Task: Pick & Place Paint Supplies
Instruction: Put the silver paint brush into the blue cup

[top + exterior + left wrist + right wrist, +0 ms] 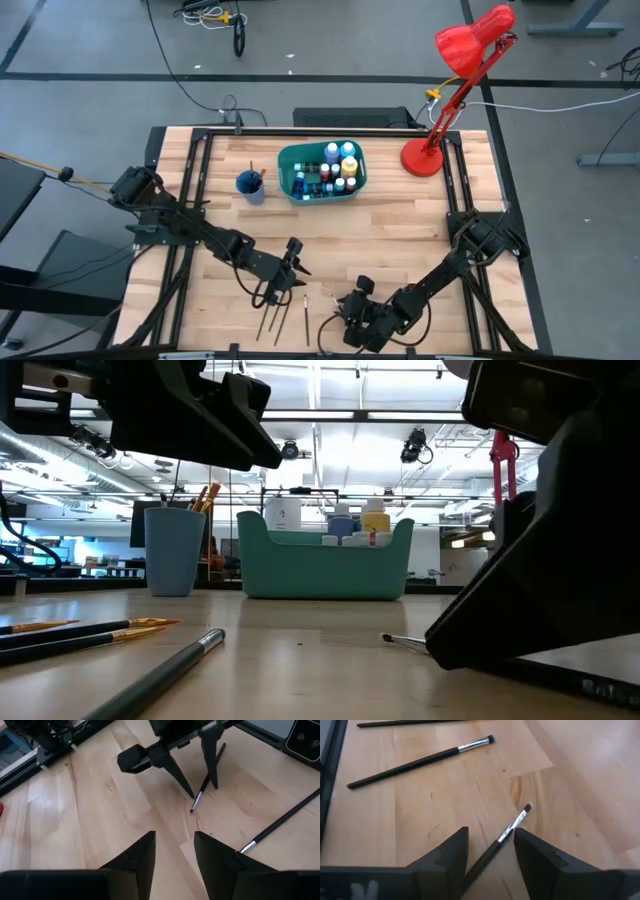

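I see the brush's handle lying at a slant between my right gripper's fingers, so next I line it up with them and then pinch the brush's silver band [409,643] before lifting.
A thin dark-handled brush [512,826] lies flat on the wooden table near its front edge. My right gripper [491,832] is open and low over it, one finger on each side of the handle. The left wrist view shows this gripper [203,791] and brush [199,797] from ahead. My left gripper [175,852] is open and empty a little to the left [297,262], facing the right gripper. More brushes [272,312] lie on the table near the front edge. The teal bin [322,172] holds several paint bottles.
A small blue cup [250,185] with brushes in it stands left of the bin. A red desk lamp [425,155] stands at the back right. Loose brushes [420,760] lie between the two grippers and left of them [90,630]. Bare wood lies between the bin and the grippers.
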Action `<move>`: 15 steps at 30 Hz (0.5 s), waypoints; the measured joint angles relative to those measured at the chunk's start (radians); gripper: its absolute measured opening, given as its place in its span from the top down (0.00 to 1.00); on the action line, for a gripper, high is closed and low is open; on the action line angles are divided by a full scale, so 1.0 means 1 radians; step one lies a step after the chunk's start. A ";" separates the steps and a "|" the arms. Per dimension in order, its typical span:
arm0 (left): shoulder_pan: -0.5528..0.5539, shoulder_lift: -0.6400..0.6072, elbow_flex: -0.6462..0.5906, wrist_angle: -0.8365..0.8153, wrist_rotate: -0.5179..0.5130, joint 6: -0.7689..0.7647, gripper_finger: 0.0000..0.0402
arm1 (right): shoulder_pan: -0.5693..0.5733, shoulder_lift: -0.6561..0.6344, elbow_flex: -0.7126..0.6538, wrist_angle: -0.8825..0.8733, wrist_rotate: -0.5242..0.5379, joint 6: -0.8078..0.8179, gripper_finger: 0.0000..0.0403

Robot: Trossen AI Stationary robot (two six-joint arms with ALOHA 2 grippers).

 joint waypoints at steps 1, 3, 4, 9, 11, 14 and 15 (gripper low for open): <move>0.000 0.000 0.000 0.000 0.001 0.000 0.64 | 0.000 0.004 0.000 0.003 0.006 0.001 0.60; 0.000 0.000 0.000 0.000 0.001 -0.001 0.64 | -0.005 0.004 0.000 0.003 -0.001 0.003 0.61; 0.000 0.000 0.000 0.000 0.001 -0.001 0.64 | -0.007 0.003 0.001 0.003 -0.004 0.003 0.61; 0.000 0.001 0.000 0.000 0.001 0.011 0.64 | -0.025 0.001 0.005 -0.030 -0.035 0.001 0.62; 0.000 0.001 0.000 0.000 0.001 0.017 0.64 | -0.036 -0.002 0.005 -0.038 -0.061 0.001 0.62; 0.000 0.001 0.000 0.000 0.002 0.007 0.64 | -0.052 -0.003 0.005 -0.047 -0.094 0.006 0.62; 0.000 0.001 0.000 0.000 0.002 0.003 0.64 | -0.055 -0.003 0.005 -0.053 -0.101 0.016 0.62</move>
